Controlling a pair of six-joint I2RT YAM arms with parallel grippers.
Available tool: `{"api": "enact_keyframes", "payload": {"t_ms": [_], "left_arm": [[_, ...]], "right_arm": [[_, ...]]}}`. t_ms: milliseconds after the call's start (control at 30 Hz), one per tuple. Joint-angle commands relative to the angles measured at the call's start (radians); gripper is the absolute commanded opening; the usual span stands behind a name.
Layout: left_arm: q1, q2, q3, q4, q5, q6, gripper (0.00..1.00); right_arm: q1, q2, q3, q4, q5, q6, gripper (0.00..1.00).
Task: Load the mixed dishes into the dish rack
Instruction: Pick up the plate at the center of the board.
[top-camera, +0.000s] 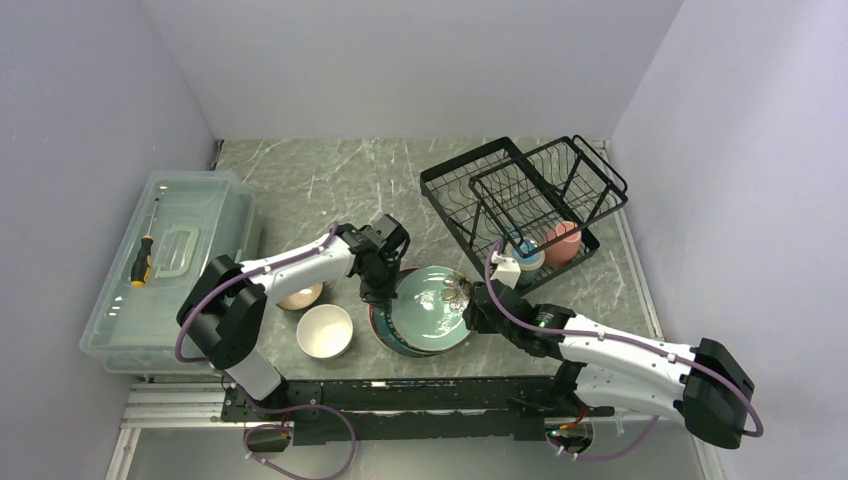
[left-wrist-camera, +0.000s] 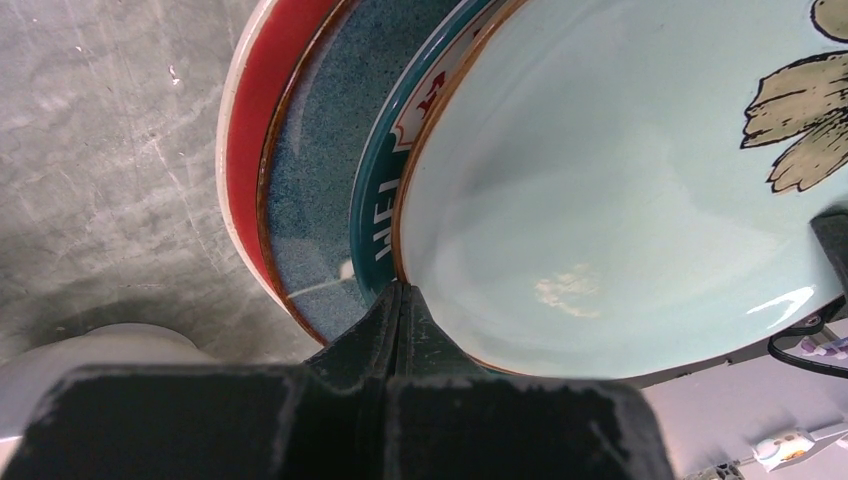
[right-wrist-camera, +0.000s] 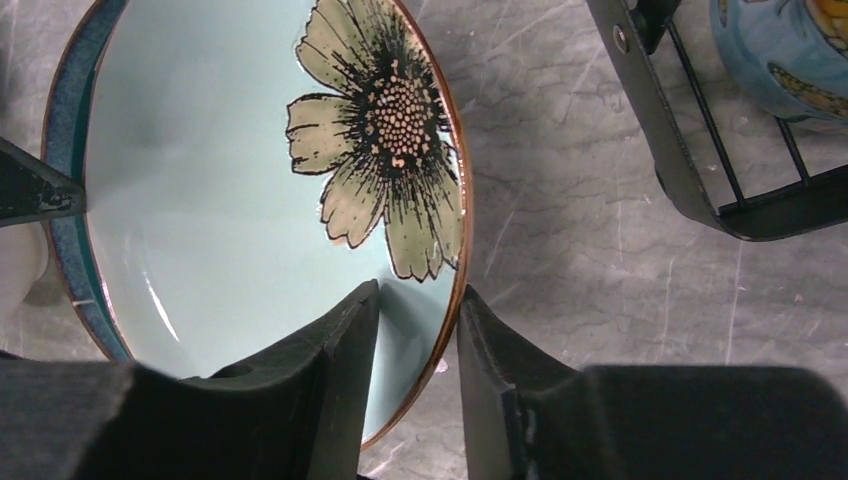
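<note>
The mint-green plate hides most of the lettered plate; next I open my left gripper, and my right gripper should pull the mint-green plate (left-wrist-camera: 401, 222) away from it.
A stack of plates lies mid-table, topped by the mint-green flower plate (top-camera: 435, 305) (right-wrist-camera: 230, 200). Under it the left wrist view shows a lettered dark-rimmed plate (left-wrist-camera: 380, 200), a speckled blue plate (left-wrist-camera: 310, 180) and a red plate (left-wrist-camera: 245, 150). My left gripper (top-camera: 378, 290) (left-wrist-camera: 403, 290) is shut, its tip pressed against the mint plate's left rim. My right gripper (top-camera: 478, 305) (right-wrist-camera: 418, 290) is open astride that plate's right rim, one finger inside and one outside. The black dish rack (top-camera: 520, 195) holds a blue mug (top-camera: 525, 255) and a pink mug (top-camera: 562, 242).
A white bowl (top-camera: 324, 330) stands in front of the left arm, with a brown bowl (top-camera: 300, 296) partly hidden behind the arm. A clear plastic box (top-camera: 170, 260) with a screwdriver (top-camera: 141, 262) on it sits at the left wall. The rack's corner (right-wrist-camera: 690, 170) is close to my right gripper.
</note>
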Motion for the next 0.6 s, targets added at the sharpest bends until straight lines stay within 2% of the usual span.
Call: {"api": "enact_keyframes", "payload": {"t_ms": [0,267,367,567], "left_arm": [[-0.021,0.028,0.019,0.069,0.031,-0.013,0.0],[-0.027,0.039,0.026,0.07,0.031,-0.013,0.0],[-0.027,0.04,0.028,0.066,0.026,-0.016,0.01],[-0.027,0.033,0.028,0.049,0.007,-0.018,0.26]], "right_arm": [[0.001,-0.031,-0.008,0.075,0.001,0.009,0.32],[0.0,-0.088,0.006,0.029,0.021,-0.002,0.05],[0.0,-0.094,0.011,0.025,0.022,-0.006,0.0],[-0.001,-0.107,0.019,0.014,0.03,-0.009,0.0]]}}
